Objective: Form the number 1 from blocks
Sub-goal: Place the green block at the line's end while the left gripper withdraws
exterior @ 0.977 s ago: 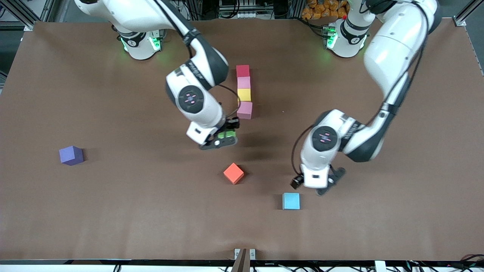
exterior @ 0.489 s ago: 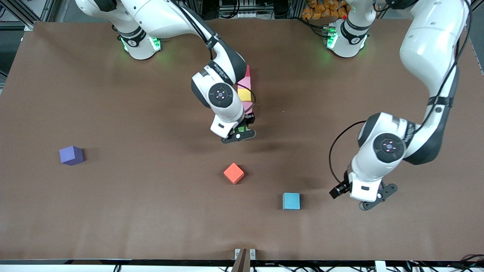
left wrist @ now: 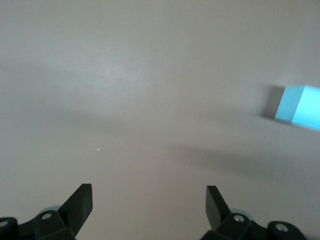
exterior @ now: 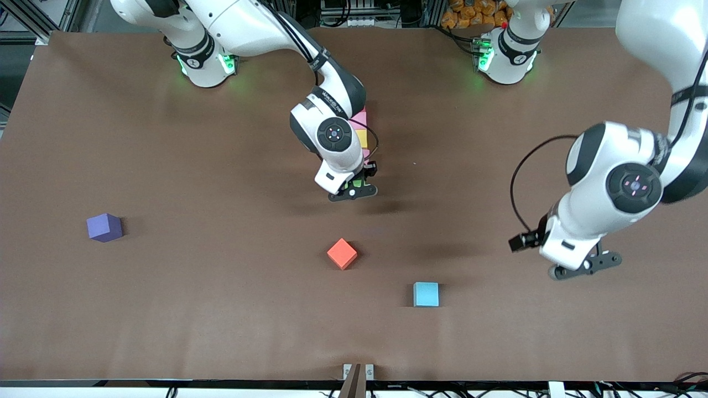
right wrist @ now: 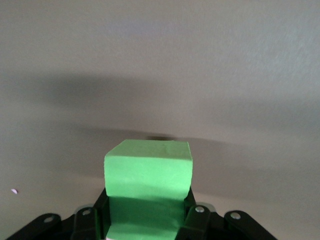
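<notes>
My right gripper will let go of the green block against the second pink block, at the column's camera-side end point(exterior: 357, 179).
My right gripper point(exterior: 354, 189) is shut on the green block point(exterior: 358, 182), which hangs just above the table at the camera-side end of the block column. In the right wrist view the green block point(right wrist: 148, 172) fills the space between the fingers of the right gripper point(right wrist: 148, 214). Of the column, a pink block point(exterior: 361, 118), the yellow block point(exterior: 362, 138) and an edge of the second pink block point(exterior: 365, 152) show beside the right wrist. The red block is hidden by the right arm. My left gripper point(exterior: 583, 266) is open and holds nothing, over bare table toward the left arm's end; the left wrist view shows the left gripper point(left wrist: 148, 202) spread wide.
An orange cube point(exterior: 342, 254) lies nearer the camera than the column. A light blue cube point(exterior: 426, 294) lies nearer still, also seen as the light blue cube point(left wrist: 299, 107) in the left wrist view. A purple cube point(exterior: 104, 227) sits toward the right arm's end.
The right gripper has carried the green block toward the near end of the column. The left arm has swung away from the light blue cube toward its own end of the table.
</notes>
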Robot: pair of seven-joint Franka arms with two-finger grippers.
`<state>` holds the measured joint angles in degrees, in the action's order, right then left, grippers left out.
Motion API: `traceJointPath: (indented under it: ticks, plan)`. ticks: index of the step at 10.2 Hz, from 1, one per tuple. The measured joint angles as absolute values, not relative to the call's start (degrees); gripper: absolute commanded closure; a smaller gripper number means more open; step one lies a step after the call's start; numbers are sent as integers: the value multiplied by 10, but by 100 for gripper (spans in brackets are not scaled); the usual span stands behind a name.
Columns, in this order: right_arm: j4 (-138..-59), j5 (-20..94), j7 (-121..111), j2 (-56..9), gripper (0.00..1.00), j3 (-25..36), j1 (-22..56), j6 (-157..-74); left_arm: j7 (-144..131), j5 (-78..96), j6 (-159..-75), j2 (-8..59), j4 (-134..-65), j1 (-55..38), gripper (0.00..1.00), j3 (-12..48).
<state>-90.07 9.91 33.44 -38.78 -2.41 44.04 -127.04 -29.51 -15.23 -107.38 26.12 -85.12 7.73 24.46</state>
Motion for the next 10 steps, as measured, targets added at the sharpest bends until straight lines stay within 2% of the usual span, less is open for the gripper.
traceJointPath:
  ticks: [3,4,7,8,9,10]
  plan:
    - [-913,99,364,-388,100,-34,441,-1285,-132,-51,-1052,131,-940,-18,0,70]
    - [-916,99,369,-388,100,-36,441,-1288,-100,-42,-1028,85,-963,-32,0,33]
    - [-930,91,372,-388,100,-38,441,-1298,-81,-33,-977,-9,-980,-29,0,18]
    - [-931,89,373,-388,86,-38,441,-1299,-81,-32,-975,-26,-980,-29,0,18]
    - [-931,89,375,-388,1,-38,441,-1300,-72,-32,-970,-36,-976,-29,0,18]
    - [-932,89,378,-388,0,-38,441,-1303,-47,-27,-953,-37,-965,-28,0,18]
